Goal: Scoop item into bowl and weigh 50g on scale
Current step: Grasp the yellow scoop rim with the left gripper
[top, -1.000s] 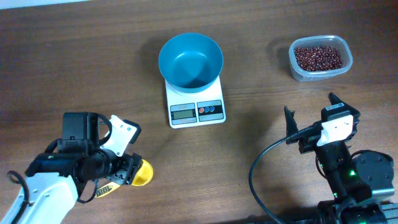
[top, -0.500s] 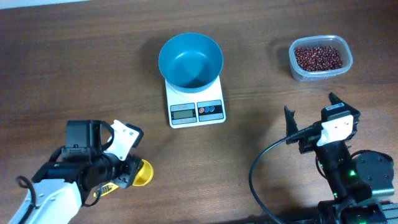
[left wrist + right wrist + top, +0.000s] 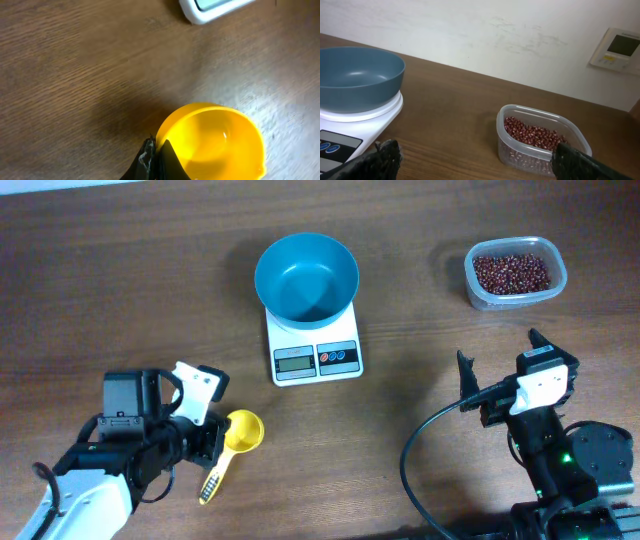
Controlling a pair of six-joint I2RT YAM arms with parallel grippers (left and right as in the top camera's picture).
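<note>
The yellow scoop's handle points at the front edge, so next my left gripper regrips the cup's rim (image 3: 234,417) and swings the handle toward my right gripper.
The blue bowl (image 3: 306,275) (image 3: 355,75) stands empty on the white scale (image 3: 315,360) (image 3: 350,120) at the table's middle back. The beans (image 3: 511,272) (image 3: 532,136) lie in a clear tub (image 3: 470,285) (image 3: 520,152) at the back right. A yellow scoop (image 3: 243,430) (image 3: 215,140) is held by the rim in my left gripper at the front left, its handle pointing toward the front edge. My left gripper (image 3: 213,442) (image 3: 155,144) is shut at the scoop's left rim, one finger over the scoop's inside and one outside, pinching the wall. My right gripper (image 3: 500,352) (image 3: 476,146) stands open and empty, in front of the tub.
A corner of the scale (image 3: 210,7) shows at the top of the left wrist view. A black cable (image 3: 420,450) loops beside the right arm's base. Bare wood lies between the scoop and the scale. A wall panel (image 3: 620,49) hangs behind the table.
The left gripper has shut. The scoop has shifted right and toward the scale and turned, so its handle now points to the front. The right arm has not moved.
</note>
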